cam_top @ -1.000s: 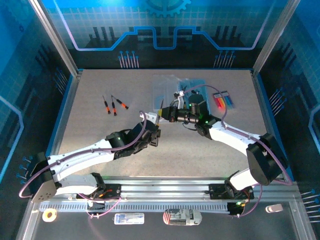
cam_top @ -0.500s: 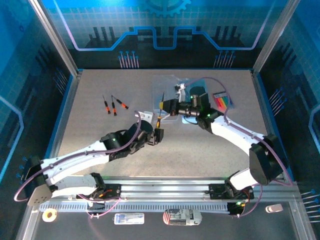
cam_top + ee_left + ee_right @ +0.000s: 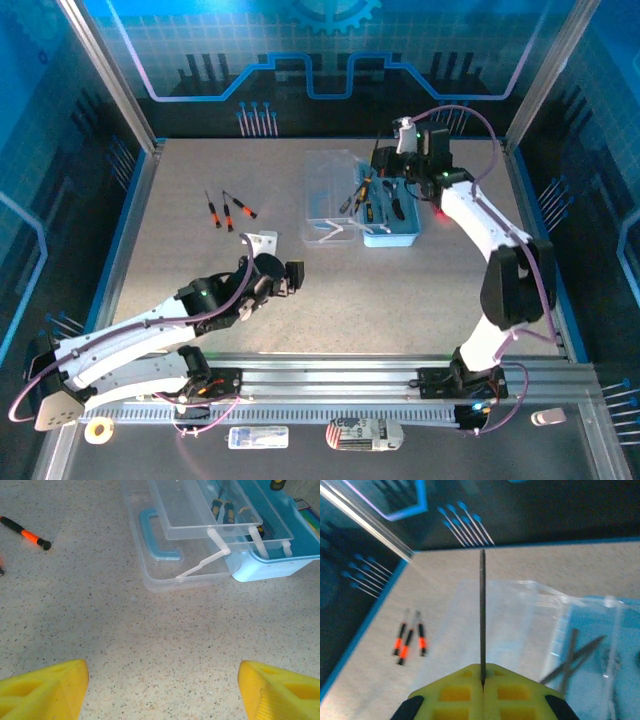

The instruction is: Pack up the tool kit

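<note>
Next, my right gripper lets go of the thin dark tool in the blue box (image 3: pixel 376 198) between the yellow-and-black handle and the silver tools.
The tool kit is a blue box (image 3: pixel 392 236) with its clear lid (image 3: pixel 328 190) swung open to the left, at the back middle of the table. Several tools lie in the box (image 3: pixel 592 645). My right gripper (image 3: pixel 482 680) is shut on a thin dark tool (image 3: pixel 482 610) that sticks straight out over the lid (image 3: pixel 510 625). From above, this gripper (image 3: pixel 378 172) hangs over the box's far edge. My left gripper (image 3: pixel 162 690) is open, its yellow fingertips (image 3: pixel 45 690) wide apart over bare table, in front of the kit (image 3: pixel 280 560). From above it (image 3: pixel 287 279) sits near the table's middle.
Three small orange-and-black screwdrivers (image 3: pixel 226 211) lie on the table left of the kit; they are also in the right wrist view (image 3: pixel 408 637). One of these screwdrivers (image 3: pixel 26 532) is in the left wrist view. Blue walls edge the table (image 3: pixel 420 290).
The left gripper opened, let go of the tool and drew back toward the near left. The right arm swung the tool up and back over the kit.
</note>
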You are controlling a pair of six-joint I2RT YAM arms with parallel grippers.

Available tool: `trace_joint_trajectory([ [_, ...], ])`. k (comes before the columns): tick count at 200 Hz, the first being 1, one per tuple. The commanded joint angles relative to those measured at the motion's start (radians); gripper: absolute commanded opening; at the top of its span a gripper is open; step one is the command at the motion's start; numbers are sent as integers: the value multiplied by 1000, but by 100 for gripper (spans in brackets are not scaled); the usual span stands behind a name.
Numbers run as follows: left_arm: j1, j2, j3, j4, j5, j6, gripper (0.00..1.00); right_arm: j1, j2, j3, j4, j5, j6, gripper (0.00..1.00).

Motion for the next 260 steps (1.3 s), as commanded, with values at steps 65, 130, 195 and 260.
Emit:
trace_joint_trajectory([
  [65, 13, 12, -29, -9, -27, -27, 79, -21, 193, 244, -346, 127, -267, 0],
  [130, 25, 58, -22, 9, -18, -22, 79, -24, 321, 357, -465, 69, -250, 0],
  [195, 40, 63, -39, 23, -4, -29, 79, -3, 354, 368, -523, 139, -234, 0],
  [260, 43, 83, -45, 45, 14, -39, 79, 10, 346, 333, -537, 167, -187, 1],
])
